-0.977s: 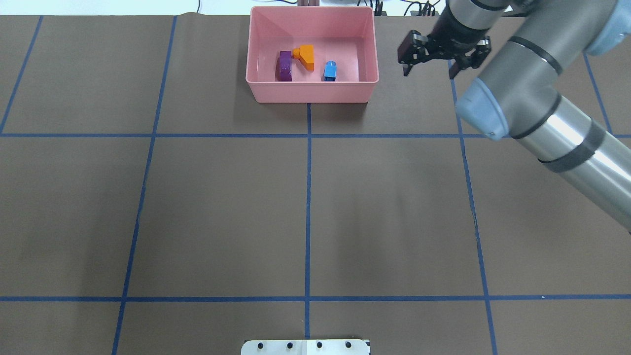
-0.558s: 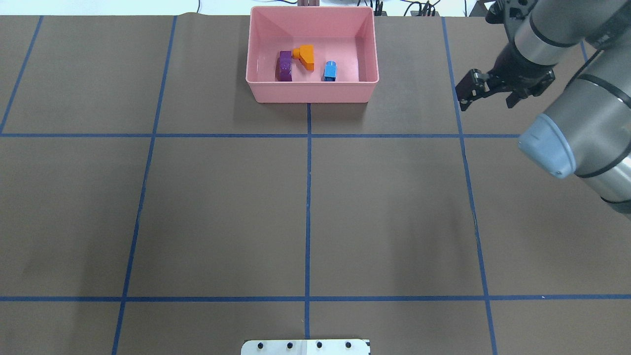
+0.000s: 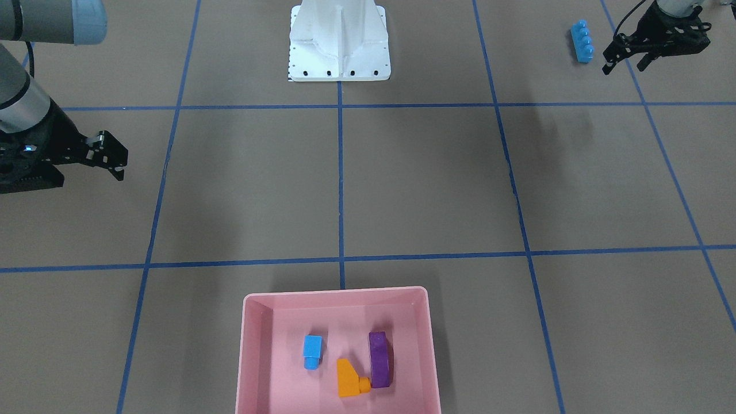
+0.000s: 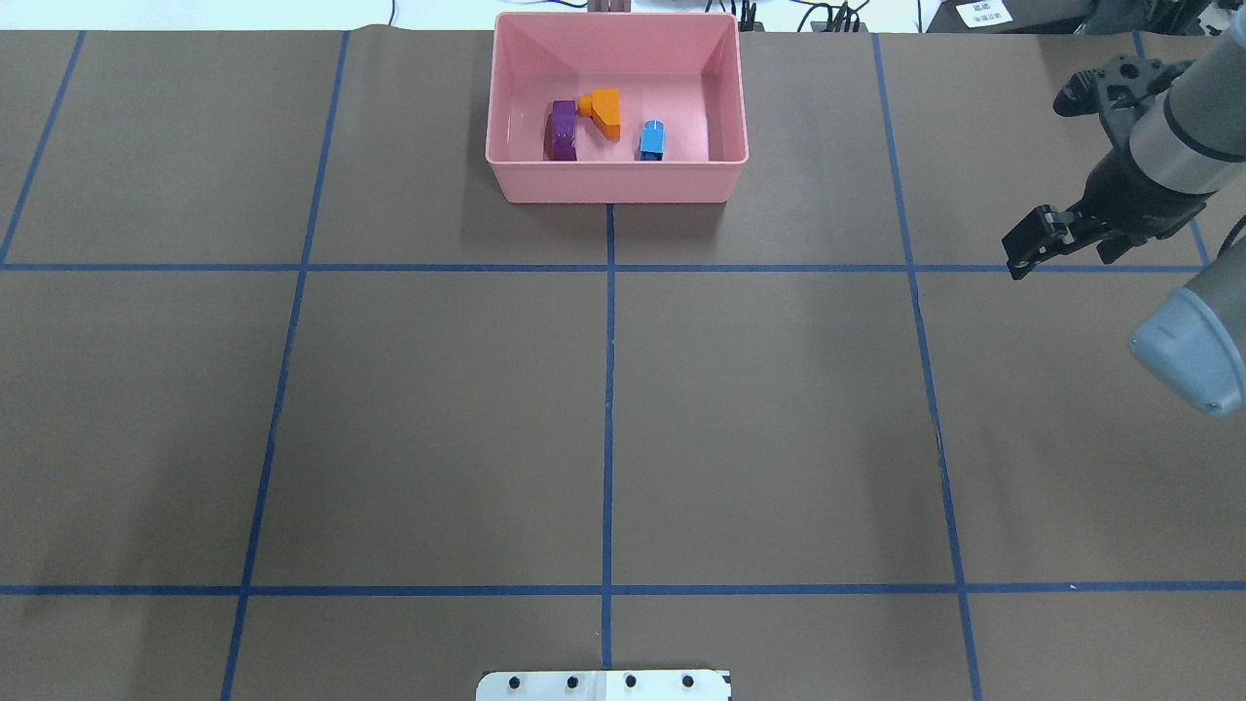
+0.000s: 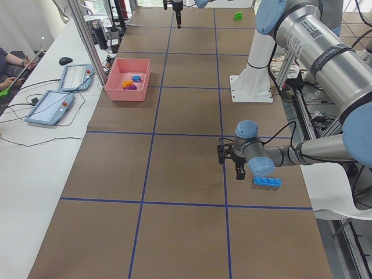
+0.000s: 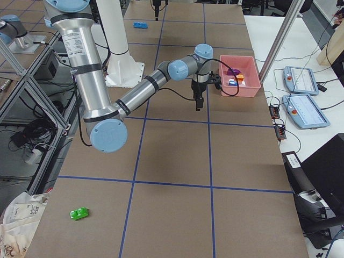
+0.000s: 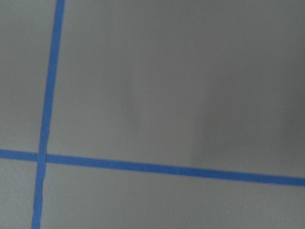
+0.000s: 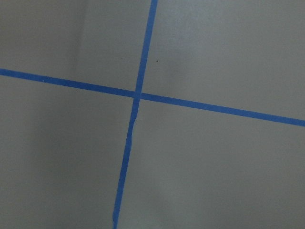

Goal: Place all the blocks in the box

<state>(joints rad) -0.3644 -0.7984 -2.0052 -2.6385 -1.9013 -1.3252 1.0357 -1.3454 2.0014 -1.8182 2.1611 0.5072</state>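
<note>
Next, I move my left gripper to the long blue block's middle (image 3: 583, 42) and close it there, because this block still belongs in the pink box.
The pink box (image 4: 616, 183) stands at the table's far middle and also shows in the front view (image 3: 253, 356). In it lie the purple block (image 4: 562, 131), the orange sloped block (image 4: 604, 110) and the small blue block (image 4: 652, 140). The long blue block (image 3: 582, 41) lies on the table near the robot's left side. My left gripper (image 3: 625, 66) is open and empty beside it, apart from it. The small green block (image 6: 79, 214) lies far out on my right. My right gripper (image 4: 1061, 261) is open and empty, well right of the box.
The white metal base (image 3: 339, 52) stands at the robot's edge of the table. Brown paper with blue tape lines (image 4: 608, 389) covers the table. Both wrist views show only this paper and tape. Tablets (image 5: 53, 104) lie beyond the box's side.
My right gripper has moved from just right of the box further right and back toward the robot, still open. The blocks in the box have not moved.
</note>
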